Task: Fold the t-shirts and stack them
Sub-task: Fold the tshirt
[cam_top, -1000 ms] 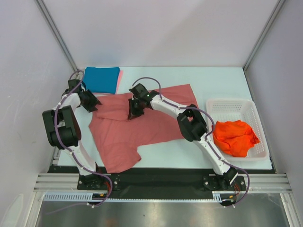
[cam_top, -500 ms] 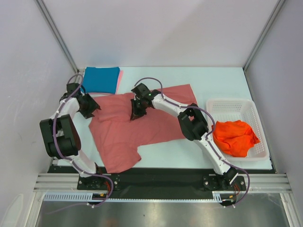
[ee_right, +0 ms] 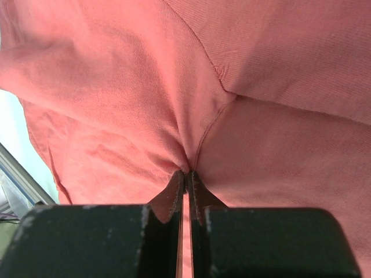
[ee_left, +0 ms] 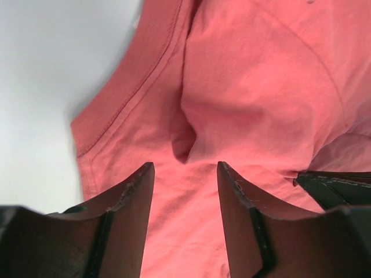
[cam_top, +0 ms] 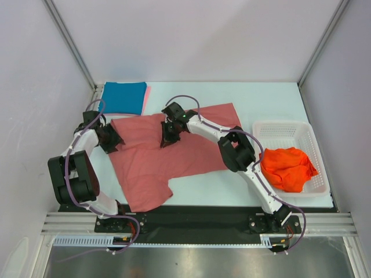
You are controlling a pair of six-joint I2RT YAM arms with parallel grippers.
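Note:
The salmon-red t-shirt's raised fold puckers near its corner. My left gripper needs to take that corner (ee_left: 188,157) and pull it straight while my right gripper holds still.
A dusty salmon-red t-shirt (cam_top: 191,153) lies spread across the middle of the table. My right gripper (cam_top: 167,136) is down on its upper middle, shut on a pinch of the cloth along a seam (ee_right: 186,172). At the shirt's left edge my left gripper (cam_top: 111,139) stands open just above the cloth (ee_left: 185,168), with a small raised fold (ee_left: 186,142) just ahead of its fingertips. A folded teal-blue t-shirt (cam_top: 123,97) lies at the back left on a light pink one, of which only an edge (cam_top: 147,95) shows. A bright orange-red t-shirt (cam_top: 287,168) is bunched in the basket.
The white lattice basket (cam_top: 284,128) stands at the table's right edge. Bare white table (ee_left: 46,87) shows left of the shirt's hem. Grey walls close in the left, back and right sides.
My left gripper has slid toward the near side along the shirt's left edge, and the cloth there now lies flatter and wider. The right gripper has barely moved.

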